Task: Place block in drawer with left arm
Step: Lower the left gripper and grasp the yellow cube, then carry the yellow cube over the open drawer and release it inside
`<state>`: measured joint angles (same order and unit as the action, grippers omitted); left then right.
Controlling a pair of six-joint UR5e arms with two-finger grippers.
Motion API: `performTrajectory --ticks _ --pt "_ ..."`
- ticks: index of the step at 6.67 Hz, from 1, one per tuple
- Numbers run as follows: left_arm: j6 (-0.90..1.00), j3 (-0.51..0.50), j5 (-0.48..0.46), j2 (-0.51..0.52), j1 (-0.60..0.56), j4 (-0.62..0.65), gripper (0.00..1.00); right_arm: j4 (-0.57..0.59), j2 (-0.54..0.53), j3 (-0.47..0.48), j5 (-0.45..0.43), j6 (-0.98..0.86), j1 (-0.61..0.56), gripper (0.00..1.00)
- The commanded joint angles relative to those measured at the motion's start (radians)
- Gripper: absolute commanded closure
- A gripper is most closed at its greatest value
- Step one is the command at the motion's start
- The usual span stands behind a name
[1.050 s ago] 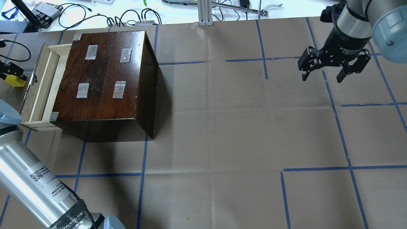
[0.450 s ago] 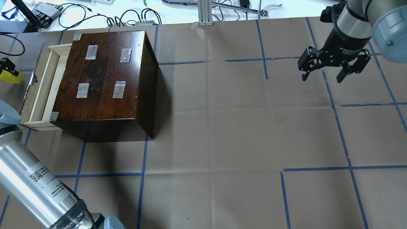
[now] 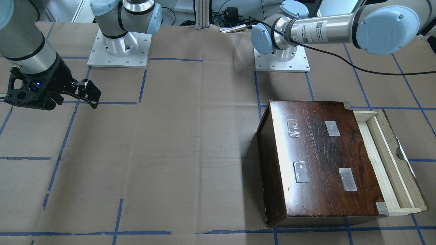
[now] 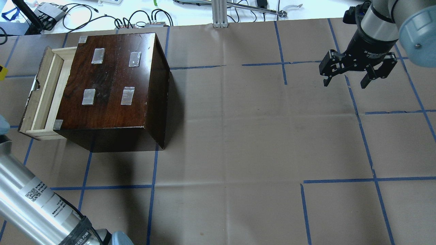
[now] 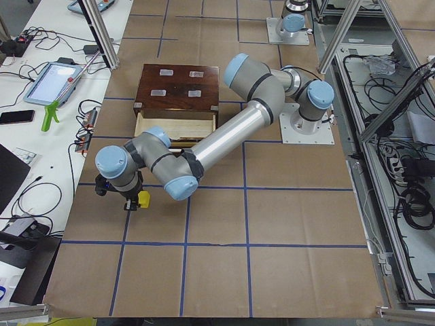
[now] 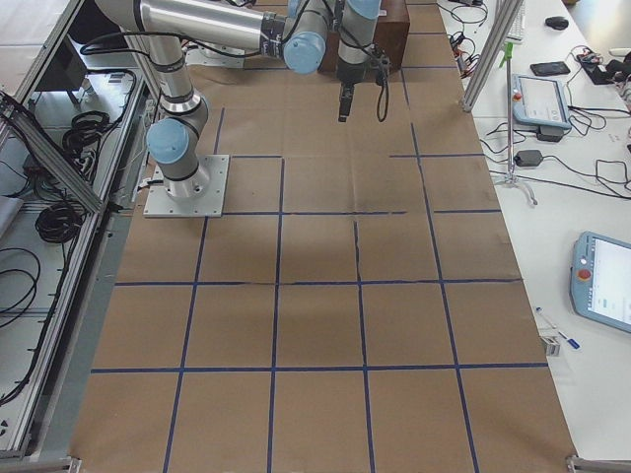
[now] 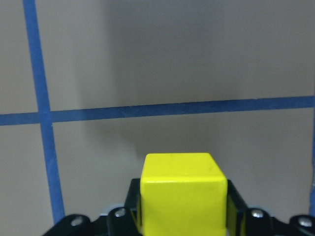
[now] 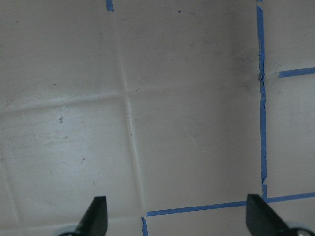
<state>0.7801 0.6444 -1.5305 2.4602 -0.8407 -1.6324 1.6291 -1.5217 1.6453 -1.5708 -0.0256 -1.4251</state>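
Note:
I need to release the yellow block from my left gripper on the pale drawer's bottom (image 3: 376,157), about halfway along the edge of the dark cabinet.
My left gripper (image 7: 183,219) is shut on the yellow block (image 7: 183,191) and holds it above bare paper crossed by blue tape. In the exterior left view the block (image 5: 143,198) hangs well in front of the open drawer (image 5: 175,125). In the overhead view only a yellow sliver of the block (image 4: 1,72) shows at the left edge, left of the drawer (image 4: 41,92). The pale wooden drawer (image 3: 388,160) is pulled out of the dark cabinet (image 4: 112,85) and looks empty. My right gripper (image 4: 345,81) is open and empty, far to the right.
The cabinet's top (image 3: 323,163) carries several silver tape patches. My left arm's silver forearm (image 4: 37,204) crosses the near left corner. Cables and tools (image 4: 136,18) lie beyond the table's far edge. My right gripper (image 8: 177,216) hovers over brown paper with blue tape lines.
My left gripper has lifted the block nearly straight up, almost out of the overhead view. The left forearm has moved too. The right arm has not moved.

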Motion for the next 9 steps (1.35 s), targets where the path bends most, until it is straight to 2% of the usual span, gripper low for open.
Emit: performTrajectory --ticks 1,2,4,5,7,9 --pt "-0.053 0.117 0.004 -0.165 -0.003 -0.113 0.75 0.000 0.000 0.001 0.000 0.001 0.000 0.00" --pt "-0.068 0.262 0.010 -0.272 -0.004 -0.078 0.76 0.000 0.000 0.001 0.000 0.001 0.000 0.00" --pt "-0.128 0.545 0.010 -0.453 -0.050 0.107 0.76 0.000 0.000 -0.001 0.000 0.000 0.000 0.00" --pt "-0.154 0.652 0.007 -0.525 -0.088 0.199 0.76 0.000 0.000 0.001 0.000 0.000 0.000 0.00" --pt "-0.298 0.769 0.007 -0.607 -0.196 0.227 0.76 0.000 0.000 0.001 0.000 0.001 0.000 0.00" --pt "-0.346 0.823 0.006 -0.618 -0.253 0.229 0.76 0.000 0.001 0.001 0.000 0.000 0.000 0.00"
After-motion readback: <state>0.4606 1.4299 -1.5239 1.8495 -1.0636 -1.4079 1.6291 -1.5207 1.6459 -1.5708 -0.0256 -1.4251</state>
